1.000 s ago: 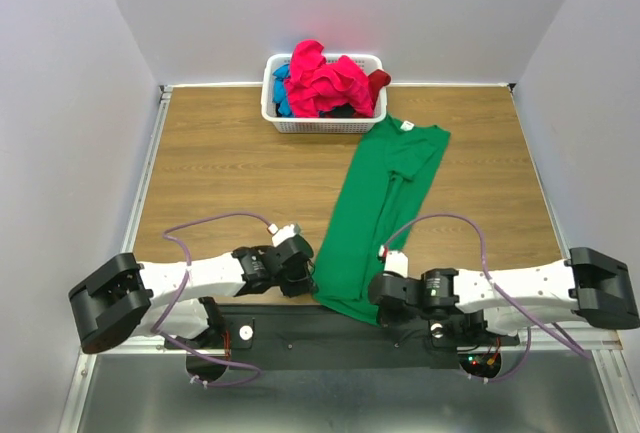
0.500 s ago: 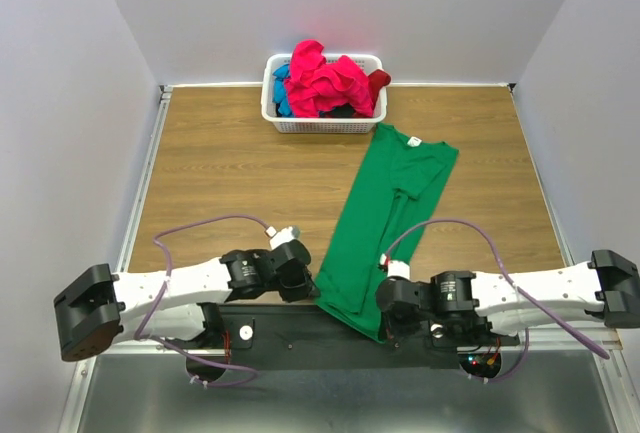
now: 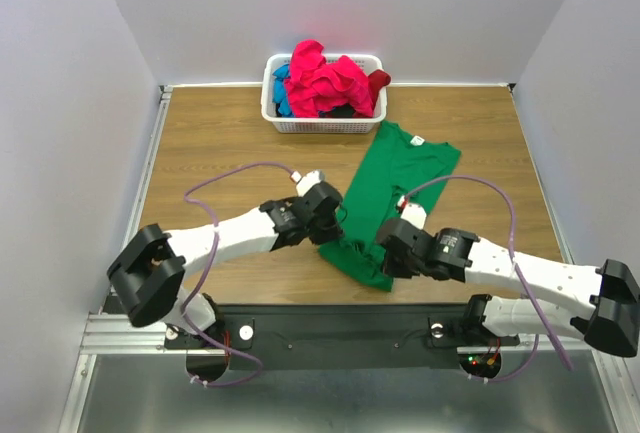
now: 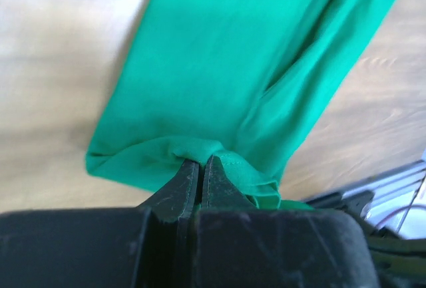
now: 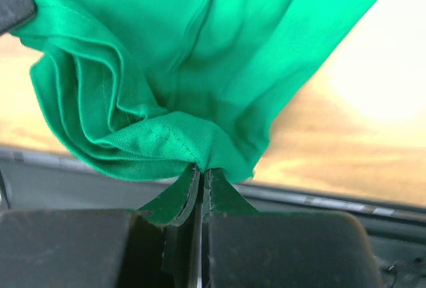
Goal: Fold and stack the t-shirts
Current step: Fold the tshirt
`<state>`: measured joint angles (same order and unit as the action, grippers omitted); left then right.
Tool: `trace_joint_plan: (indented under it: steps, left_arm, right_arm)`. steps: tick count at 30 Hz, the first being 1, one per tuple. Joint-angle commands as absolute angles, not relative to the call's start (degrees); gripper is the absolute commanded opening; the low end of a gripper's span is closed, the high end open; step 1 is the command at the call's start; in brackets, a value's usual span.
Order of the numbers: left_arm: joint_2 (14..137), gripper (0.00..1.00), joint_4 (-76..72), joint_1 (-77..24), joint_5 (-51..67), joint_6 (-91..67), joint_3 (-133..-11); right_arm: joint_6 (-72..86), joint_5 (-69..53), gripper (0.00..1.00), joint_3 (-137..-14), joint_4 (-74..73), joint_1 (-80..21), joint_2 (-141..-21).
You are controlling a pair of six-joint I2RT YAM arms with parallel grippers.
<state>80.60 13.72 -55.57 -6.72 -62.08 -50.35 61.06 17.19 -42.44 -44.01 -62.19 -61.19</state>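
Observation:
Next, my left gripper releases the hem corner on the green t-shirt's flat body (image 3: 371,175) (image 4: 193,2), part of the way up toward its white neck label.
A green t-shirt (image 3: 400,188) with a small white neck label lies lengthwise on the table, collar toward the basket. Its near hem is lifted and bunched. My left gripper (image 3: 338,225) is shut on the hem's left corner; the pinched cloth shows in the left wrist view (image 4: 200,151). My right gripper (image 3: 388,253) is shut on the hem's right corner, gathered in folds in the right wrist view (image 5: 200,161). More t-shirts, bright pink-red (image 3: 325,81), blue and dark, are piled in the basket.
A white plastic lattice basket (image 3: 320,123) stands at the back middle of the wooden table (image 3: 220,163). A black rail (image 3: 330,323) runs along the table's near edge. Purple cables loop over both arms.
Both grippers have carried the green shirt's near hem away from the table's front edge toward the collar. The shirt's lower part now doubles over itself and looks shorter.

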Motion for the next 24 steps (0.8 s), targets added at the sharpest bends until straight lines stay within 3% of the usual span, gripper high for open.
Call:
trace_joint_plan:
  steps: [1, 12, 24]
  left_arm:
    - [85.1, 0.00, 10.9, -52.7, -6.0, -54.5, -58.9]
    - [100.8, 0.00, 13.4, -48.1, -4.4, -46.1, -79.4]
    - [111.0, 0.00, 14.1, -45.2, -2.9, -42.4, -91.7]
  right_arm:
    - [55.4, 24.1, 0.00, -46.0, -45.1, -56.2, -62.0]
    - [50.2, 30.6, 0.00, -50.0, -44.2, -43.5, -65.8]
    - [41.7, 21.4, 0.00, -49.2, -33.0, -31.3, -71.6]
